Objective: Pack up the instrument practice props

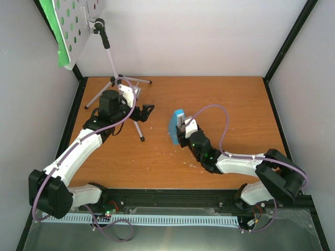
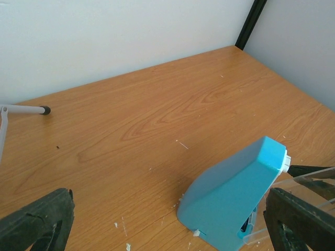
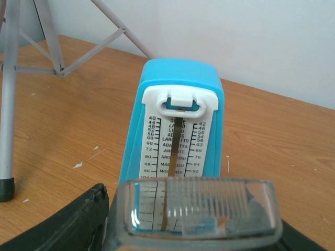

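The blue metronome has a side with its white tempo scale (image 1: 178, 120) (image 3: 171, 162). Next, my right gripper lets go of the clear plastic cover against that side, over the scale.
The blue metronome (image 1: 176, 127) stands on the table's middle, its white tempo scale (image 3: 178, 141) facing my right wrist camera. My right gripper (image 1: 184, 127) is shut on a clear plastic cover (image 3: 196, 209), held just in front of the metronome's face. The silver music stand (image 1: 111, 55) stands at the back left. Its grey perforated tray (image 1: 81, 23) carries a green page (image 1: 55, 26). My left gripper (image 1: 145, 111) is open beside the stand's front leg, with nothing between its fingers (image 2: 36, 222). The metronome (image 2: 235, 196) sits a short way ahead of it.
Tripod legs (image 1: 125, 83) spread over the back left of the table, one foot (image 1: 142, 139) near my left gripper. Another leg (image 3: 10, 104) rises left of the metronome in the right wrist view. White specks dot the wood. Walls close the back and sides.
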You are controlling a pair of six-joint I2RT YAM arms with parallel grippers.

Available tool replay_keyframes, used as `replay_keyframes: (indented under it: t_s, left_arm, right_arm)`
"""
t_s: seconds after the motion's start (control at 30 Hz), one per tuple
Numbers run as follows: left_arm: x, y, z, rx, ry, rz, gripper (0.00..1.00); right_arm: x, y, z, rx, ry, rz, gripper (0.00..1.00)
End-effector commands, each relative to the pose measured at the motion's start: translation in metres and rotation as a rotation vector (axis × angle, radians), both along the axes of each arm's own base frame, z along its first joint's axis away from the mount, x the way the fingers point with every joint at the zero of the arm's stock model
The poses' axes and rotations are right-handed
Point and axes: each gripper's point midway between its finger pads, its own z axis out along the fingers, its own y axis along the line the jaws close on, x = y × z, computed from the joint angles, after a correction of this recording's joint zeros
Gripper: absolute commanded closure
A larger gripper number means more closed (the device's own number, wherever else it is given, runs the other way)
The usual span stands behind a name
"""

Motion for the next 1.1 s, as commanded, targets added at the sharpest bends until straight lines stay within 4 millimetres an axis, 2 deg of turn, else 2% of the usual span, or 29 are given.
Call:
replay_keyframes:
  t_s: [0.0,0.17,0.43,0.67,1.07]
  left_arm:
    - [0.004,0.001,0.001,0.018,-0.007,0.004,0.01]
    - [0.001,0.001,0.006,0.010,-0.026,-0.005,0.01]
    - [0.000,0.000,0.008,0.004,-0.029,-0.008,0.01]
    - [0.001,0.000,0.007,0.005,-0.028,-0.007,0.01]
    - [0.000,0.000,0.009,0.002,-0.031,-0.011,0.01]
  right_arm:
    - [0.002,-0.005,-0.010,-0.020,-0.010,-0.012,0.49]
    - [0.003,-0.006,-0.019,-0.038,0.003,-0.021,0.49]
    - [0.005,-0.014,-0.017,-0.057,-0.012,-0.057,0.49]
    - [0.005,-0.006,-0.019,-0.046,0.003,-0.017,0.49]
    - [0.011,-0.002,-0.038,-0.073,0.075,-0.027,0.47]
